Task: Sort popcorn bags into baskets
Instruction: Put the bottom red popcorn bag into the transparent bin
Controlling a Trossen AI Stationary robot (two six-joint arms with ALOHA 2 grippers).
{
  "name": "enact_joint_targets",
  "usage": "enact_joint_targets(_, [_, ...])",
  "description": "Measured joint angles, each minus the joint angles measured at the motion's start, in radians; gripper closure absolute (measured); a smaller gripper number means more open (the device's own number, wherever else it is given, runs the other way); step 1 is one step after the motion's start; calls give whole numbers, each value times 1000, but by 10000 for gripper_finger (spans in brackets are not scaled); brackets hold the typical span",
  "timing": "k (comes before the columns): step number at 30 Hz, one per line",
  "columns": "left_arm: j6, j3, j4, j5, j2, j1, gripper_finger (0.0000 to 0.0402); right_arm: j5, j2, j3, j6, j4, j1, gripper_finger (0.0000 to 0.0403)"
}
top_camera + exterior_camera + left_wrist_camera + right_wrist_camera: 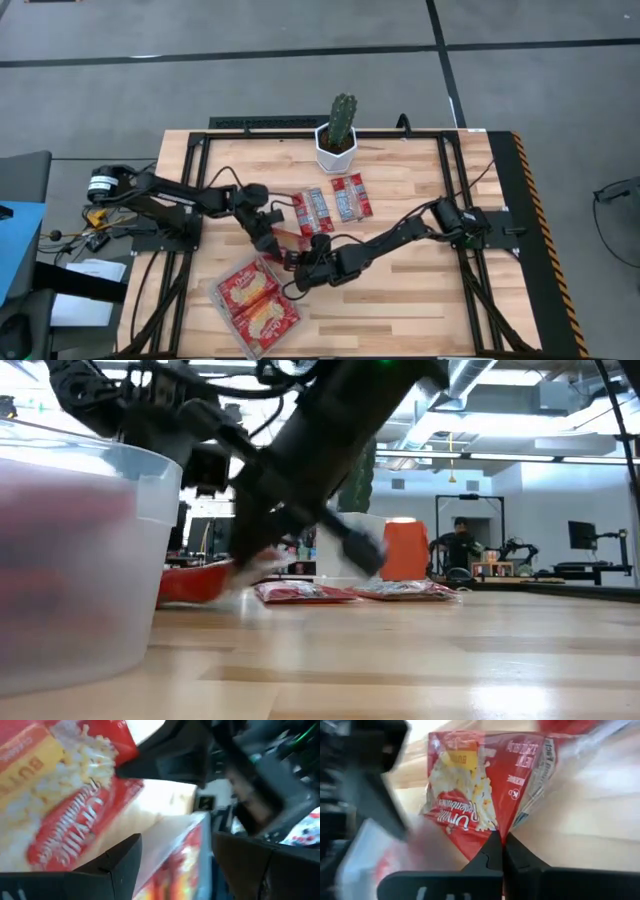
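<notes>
My right gripper should put the large red popcorn bag down on the bag at the clear basket's far end (247, 289).
A large red popcorn bag (470, 795) with a yellow popcorn picture sits between my two grippers, left of the table's middle (286, 239). My right gripper (502, 845) is shut on it. My left gripper (175, 870) stands open just beside the bag (60, 795), with nothing between its fingers. The clear basket (222, 300) rests at the near left, with large bags (255, 305) lying flat in it. Two slim bags (318, 210) (350, 196) lie flat on the wood in front of the cactus pot. My right gripper pinches the bag between its two fingertips at an edge (501, 832) where the red front and the silvery back meet. The fingers slant down at it from the table's right. The bag spreads away beyond the fingertips. Whether it is clear of the table, I cannot tell.
A white hexagonal pot with a cactus (338, 140) stands at the far middle. The basket's wall (80, 560) fills the left of the low view. Bare wood lies to the right of the arms. A person (460, 545) sits far back in the room.
</notes>
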Motion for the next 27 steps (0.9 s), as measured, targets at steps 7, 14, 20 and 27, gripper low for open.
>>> enact_joint_targets(7, [-127, 49, -10, 30, -151, 40, 173, 8, -95, 2, -162, -19, -21, 400])
enact_joint_targets(14, [-278, 113, -30, 23, -361, 68, 173, 2, -181, 2, -381, 56, -41, 400])
enact_joint_targets(20, [-326, 214, -90, -60, -541, 70, 173, -146, -217, 4, -627, 172, -54, 400])
enact_joint_targets(27, [-234, 339, -268, -237, -709, 70, 173, -354, -160, 53, -768, 244, -49, 403])
